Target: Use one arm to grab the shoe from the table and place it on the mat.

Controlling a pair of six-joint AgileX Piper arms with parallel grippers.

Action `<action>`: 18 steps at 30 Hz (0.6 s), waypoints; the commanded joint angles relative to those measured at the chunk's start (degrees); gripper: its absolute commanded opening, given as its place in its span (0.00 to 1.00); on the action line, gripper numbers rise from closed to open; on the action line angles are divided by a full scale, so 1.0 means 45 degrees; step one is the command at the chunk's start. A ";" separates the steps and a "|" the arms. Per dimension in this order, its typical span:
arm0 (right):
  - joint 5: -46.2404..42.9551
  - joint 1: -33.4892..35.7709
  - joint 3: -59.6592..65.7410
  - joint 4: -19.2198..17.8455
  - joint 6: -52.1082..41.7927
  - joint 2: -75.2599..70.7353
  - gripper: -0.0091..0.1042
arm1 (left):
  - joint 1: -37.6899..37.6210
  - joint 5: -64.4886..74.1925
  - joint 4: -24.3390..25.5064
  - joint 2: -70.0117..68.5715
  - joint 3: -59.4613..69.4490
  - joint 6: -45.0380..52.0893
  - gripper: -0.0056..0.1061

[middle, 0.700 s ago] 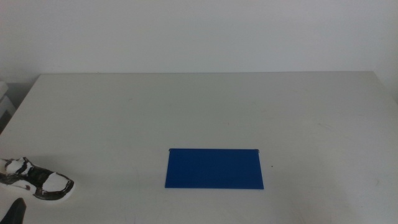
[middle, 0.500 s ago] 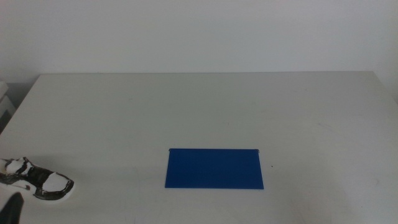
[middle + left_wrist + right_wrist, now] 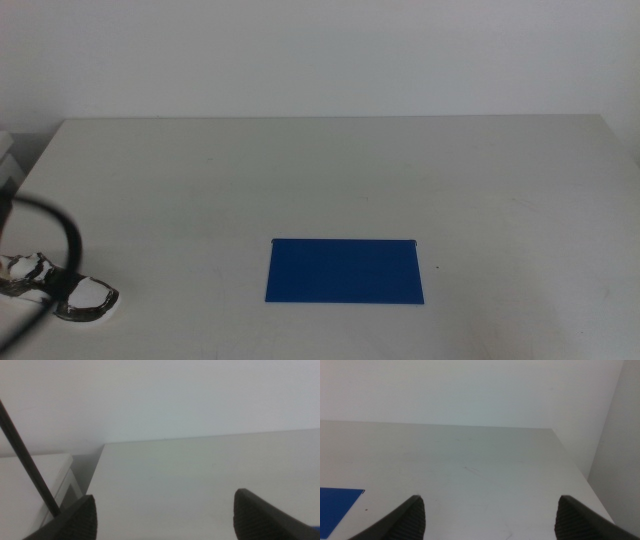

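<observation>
Next, my left hand grasps the shoe's middle (image 3: pixel 36 274) from both sides, beside its black-rimmed opening.
The white and black shoe (image 3: pixel 62 287) lies on the table (image 3: pixel 330 170) near its front left corner, toe pointing right. The blue mat (image 3: pixel 345 270) lies flat near the front middle, well to the shoe's right. A black cable loop (image 3: pixel 70 235) of the left arm hangs in front of the shoe in the middle view. In the left wrist view the left gripper (image 3: pixel 165 520) is open over bare table, and the shoe is out of that view. The right gripper (image 3: pixel 487 520) is open too, with a corner of the mat (image 3: pixel 337 505) in its view.
A white side unit (image 3: pixel 30 480) stands just off the table's left edge, with a black cable (image 3: pixel 25 460) running across it. A pale wall rises behind the table. The table's right edge (image 3: pixel 580 470) shows in the right wrist view.
A black cable loop of the left arm has swung into the middle view at the left, across the shoe. The dark tip at the bottom left corner is gone. Shoe and mat have not moved.
</observation>
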 commanded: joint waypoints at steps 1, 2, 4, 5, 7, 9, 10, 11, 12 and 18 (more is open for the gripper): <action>-0.1004 -0.0058 -0.0121 -0.0108 -0.0162 -0.0267 0.67 | 0.0008 -0.0392 -0.0100 0.0872 -0.1439 -0.0189 0.89; -0.1004 -0.0058 -0.0121 -0.0108 -0.0162 -0.0267 0.67 | 0.0008 -0.0098 -0.0100 0.1159 -0.1874 -0.0200 0.89; -0.1004 -0.0058 -0.0121 -0.0108 -0.0162 -0.0267 0.67 | 0.0008 0.0628 -0.0100 0.1645 -0.2624 -0.0262 0.88; -0.1004 -0.0058 -0.0121 -0.0108 -0.0162 -0.0267 0.67 | 0.0008 0.1081 -0.0100 0.1893 -0.3027 -0.0407 0.88; -0.1004 -0.0058 -0.0121 -0.0108 -0.0162 -0.0267 0.67 | 0.0008 0.1977 -0.0100 0.2321 -0.3690 -0.0672 0.86; -0.1004 -0.0058 -0.0121 -0.0108 -0.0162 -0.0267 0.67 | 0.0008 0.2928 -0.0100 0.2769 -0.4306 -0.0963 0.85; -0.1004 -0.0058 -0.0121 -0.0108 -0.0162 -0.0267 0.67 | 0.0008 0.3416 -0.0100 0.2981 -0.4545 -0.1097 0.85; -0.1004 -0.0058 -0.0121 -0.0108 -0.0162 -0.0267 0.67 | 0.0008 0.3880 -0.0074 0.3186 -0.4754 -0.1275 0.84; -0.1004 -0.0058 -0.0121 -0.0108 -0.0162 -0.0267 0.67 | 0.0008 0.4228 -0.0046 0.3346 -0.4897 -0.1385 0.84; -0.1004 -0.0058 -0.0121 -0.0108 -0.0162 -0.0267 0.67 | 0.0008 0.5614 0.0050 0.4343 -0.5196 -0.2846 0.84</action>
